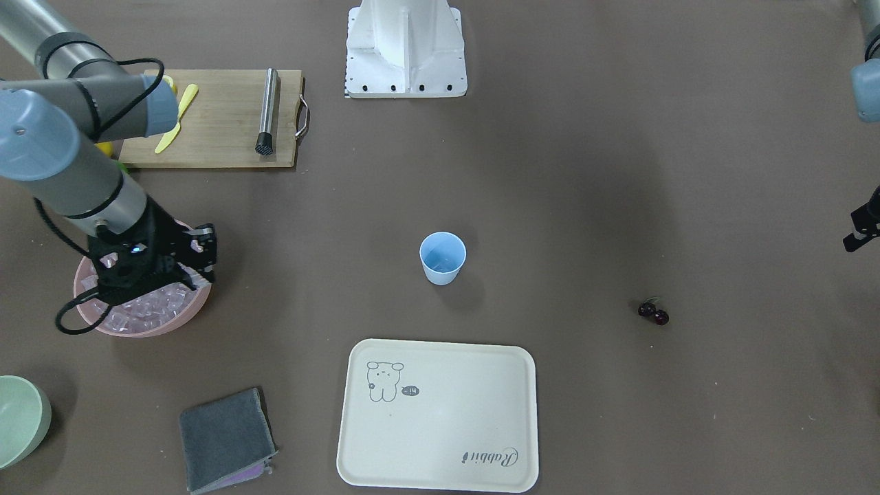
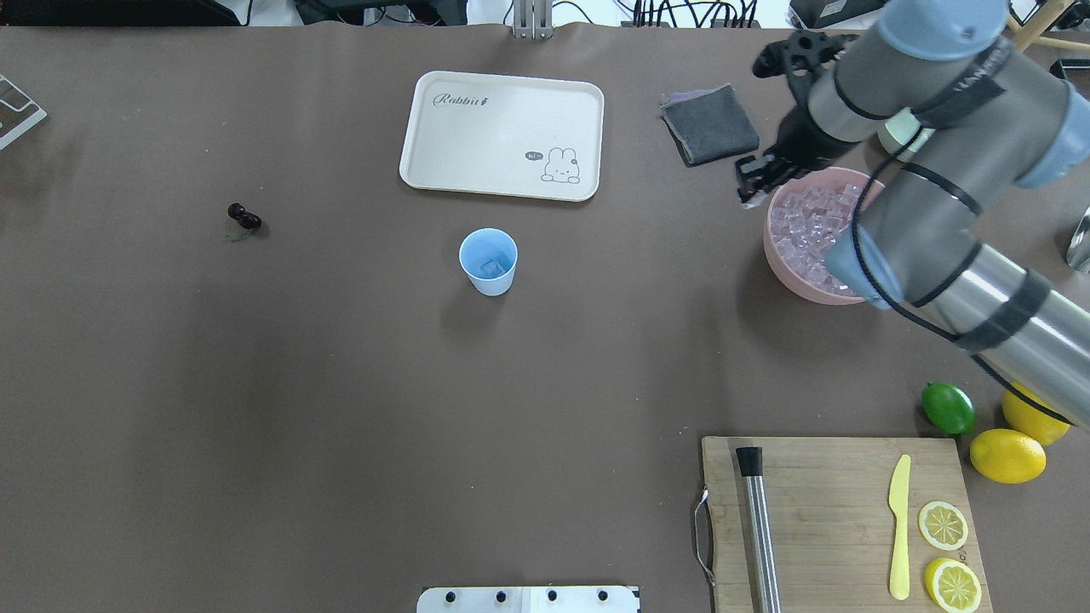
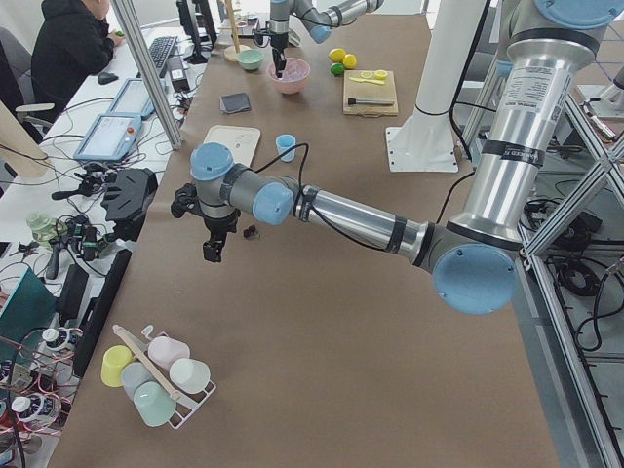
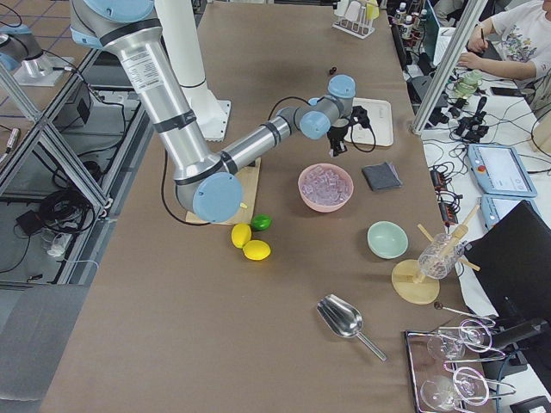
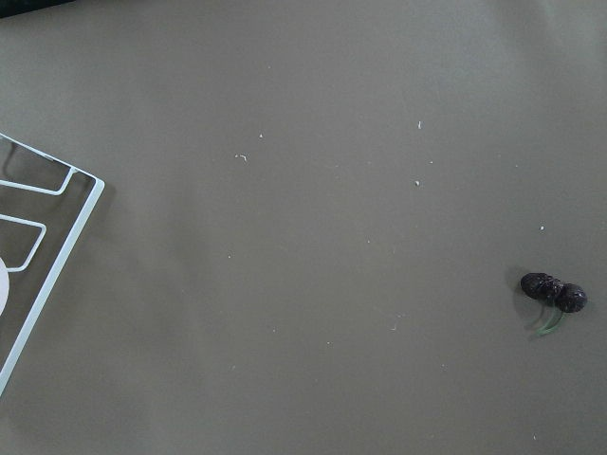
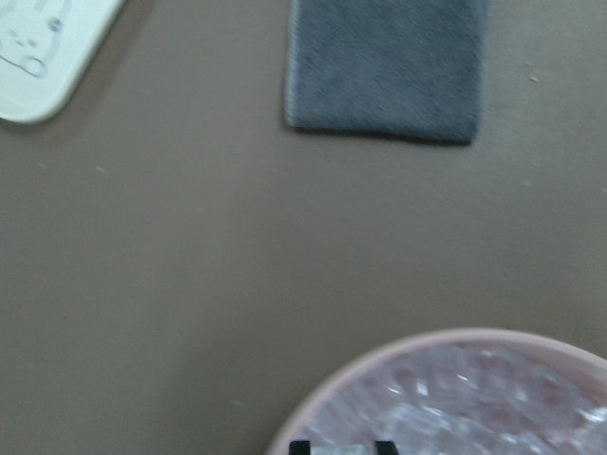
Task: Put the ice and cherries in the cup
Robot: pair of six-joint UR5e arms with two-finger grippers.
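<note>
My right gripper should release the ice cube, now held over the pink bowl's rim, at the opening of the light-blue cup [image 1: 443,262] that stands beside the cream tray.
The light-blue cup [image 1: 443,258] stands upright mid-table with one ice cube inside [image 2: 490,268]. The ice [image 1: 148,309] fills a pink bowl [image 2: 779,264]. My right gripper [image 1: 205,275] hangs over the bowl's rim nearest the cup. In the right wrist view its fingertips [image 6: 300,446] appear shut on a pale ice cube [image 6: 341,449]. The cherries [image 1: 653,313] lie alone on the table, also in the left wrist view [image 5: 554,293]. My left gripper [image 1: 859,237] hovers past them at the frame edge. I cannot tell whether it is open or shut.
A cream tray [image 1: 440,412] lies beyond the cup, with a grey cloth [image 1: 223,440] and a pale green bowl [image 1: 20,419] nearby. A cutting board [image 1: 220,117] holds a metal muddler [image 1: 267,110] and a yellow knife. A lime [image 2: 948,407] and lemons [image 2: 1007,455] sit beside it.
</note>
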